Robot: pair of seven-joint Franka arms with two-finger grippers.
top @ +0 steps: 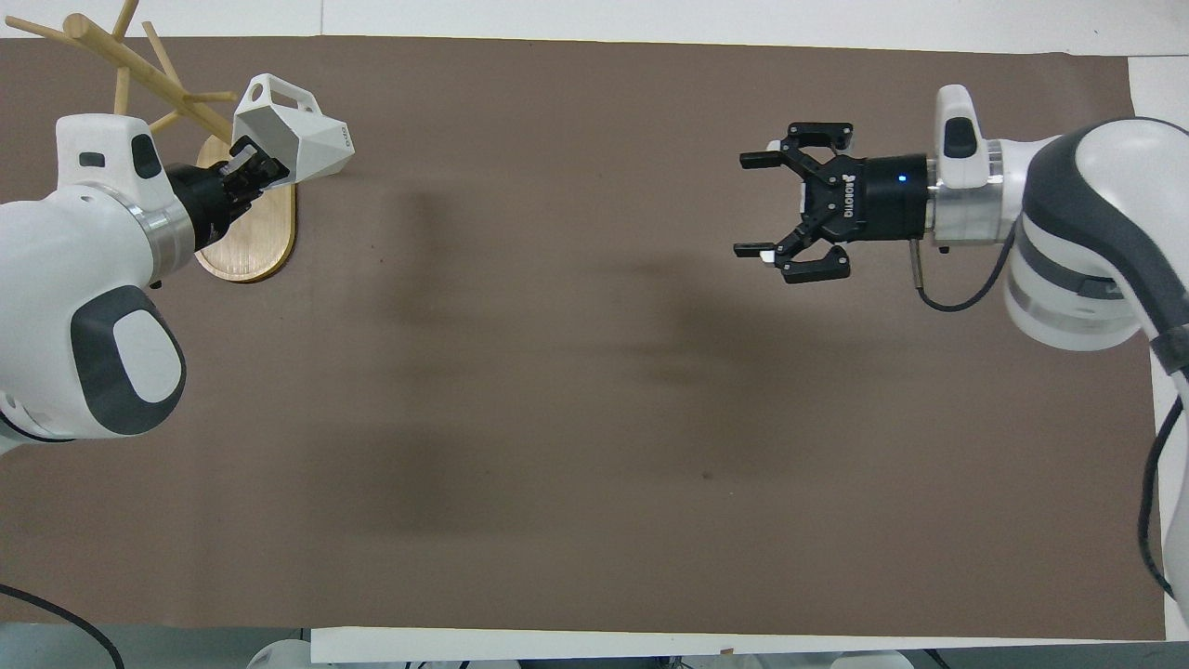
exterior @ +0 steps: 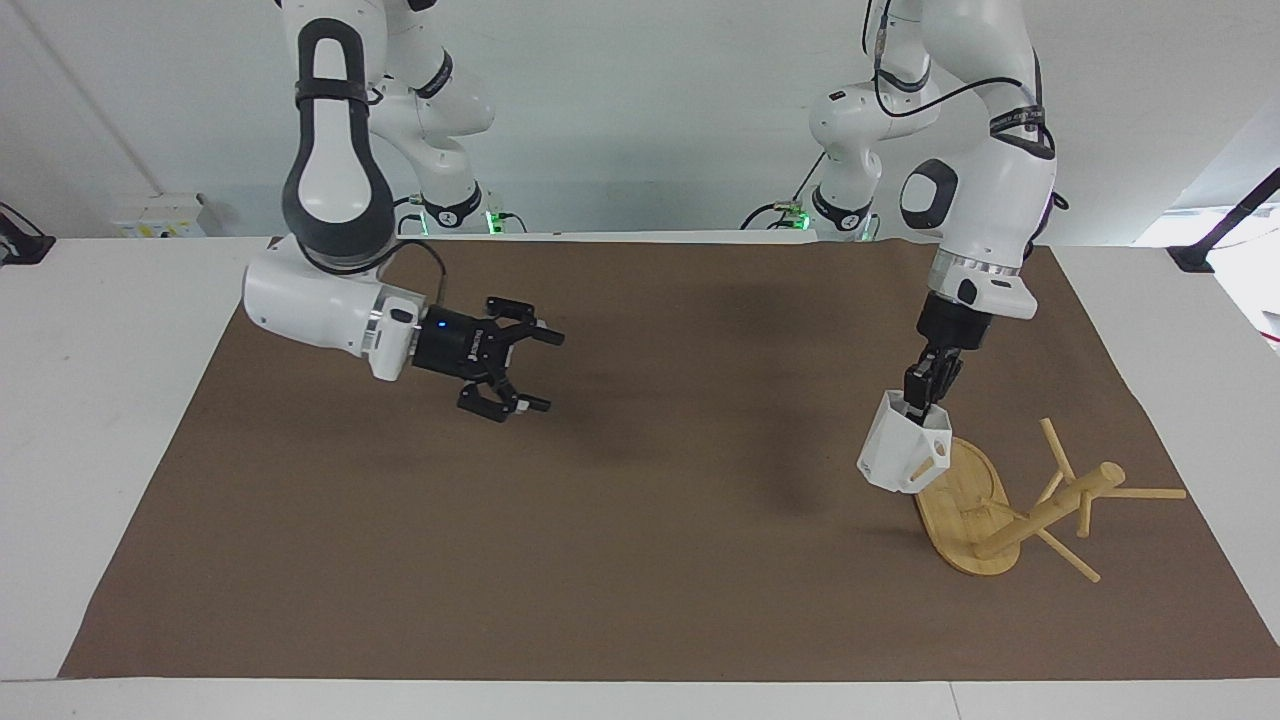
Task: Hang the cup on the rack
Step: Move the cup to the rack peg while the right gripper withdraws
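Observation:
The white faceted cup, now hanging tilted over the base's edge, will stay on the rack's low peg pointing (top: 234,127) toward my right gripper, once my left gripper gets there and lets go of it.
The white faceted cup (exterior: 903,455) (top: 295,141) hangs tilted in the air over the edge of the rack's oval base. My left gripper (exterior: 922,398) (top: 249,165) is shut on the cup's rim, with a finger inside the cup. The bamboo rack (exterior: 1005,512) (top: 243,240) stands upright on the brown mat at the left arm's end of the table. Its base lies flat on the mat and its post (exterior: 1060,503) (top: 139,63) stands upright, with the pegs in the air. My right gripper (exterior: 545,372) (top: 748,204) hovers open and holds nothing, over the mat toward the right arm's end.
A brown mat (exterior: 620,520) (top: 594,446) covers most of the white table (exterior: 110,330). The rack's thin pegs (exterior: 1145,493) stick out toward the mat's edge at the left arm's end.

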